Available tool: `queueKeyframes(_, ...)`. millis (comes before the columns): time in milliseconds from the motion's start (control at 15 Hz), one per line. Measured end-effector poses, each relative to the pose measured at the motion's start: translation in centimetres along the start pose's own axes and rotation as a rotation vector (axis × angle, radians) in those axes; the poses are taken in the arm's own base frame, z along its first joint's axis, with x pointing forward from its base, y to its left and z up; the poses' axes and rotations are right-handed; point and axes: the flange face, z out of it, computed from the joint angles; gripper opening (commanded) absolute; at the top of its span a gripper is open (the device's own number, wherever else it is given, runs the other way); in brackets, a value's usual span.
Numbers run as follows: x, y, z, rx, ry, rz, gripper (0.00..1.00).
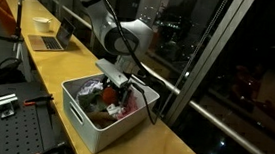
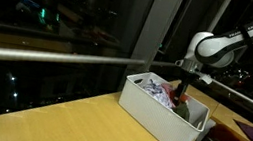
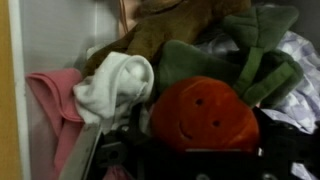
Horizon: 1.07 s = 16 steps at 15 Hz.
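Observation:
Next, my gripper closes on the smiley head [image 1: 110,96] [image 3: 204,115] of the orange plush toy, next to the white sock in the bin.
My gripper [image 3: 200,140] is lowered into a white bin [image 1: 83,124], which also shows in an exterior view [image 2: 155,113]. Its fingers sit on either side of an orange plush toy with a smiley face [image 3: 205,108]. Both exterior views show the gripper [image 1: 114,85] [image 2: 177,91] among the bin's contents. Around the orange toy lie a white sock [image 3: 115,85], a pink cloth [image 3: 55,100], a green plush [image 3: 235,55] and a brown plush [image 3: 170,25].
The bin stands on a long wooden counter [image 1: 72,76] along a dark window with a metal rail [image 2: 58,55]. A laptop [image 1: 50,41] and a white bowl [image 1: 42,23] sit farther along the counter. A perforated metal table [image 1: 8,126] is beside it.

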Motion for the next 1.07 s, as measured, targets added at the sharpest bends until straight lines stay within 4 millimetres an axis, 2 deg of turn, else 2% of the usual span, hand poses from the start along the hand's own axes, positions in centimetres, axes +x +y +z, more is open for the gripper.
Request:
queueKeyframes(133,0.6,-0.5,0.0,-0.003,0.002,0.000,1.00)
queueKeyframes(200,0.9,-0.8,0.1,-0.003,0.004,-0.003,0.75)
queueKeyframes(267,1.3,-1.1,0.1,-0.002,0.007,-0.008,0.74)
queueKeyframes(467,2.1,-1.1,0.2,-0.007,0.024,-0.013,0.49)
queueKeyframes(867,2.2,-0.2,-0.5,-0.009,0.040,0.003,0.08)
queueKeyframes(933,2.0,0.1,-0.8,-0.009,0.043,0.006,0.03)
queueKeyframes(1067,1.6,0.4,-1.8,-0.008,0.055,0.014,0.05)
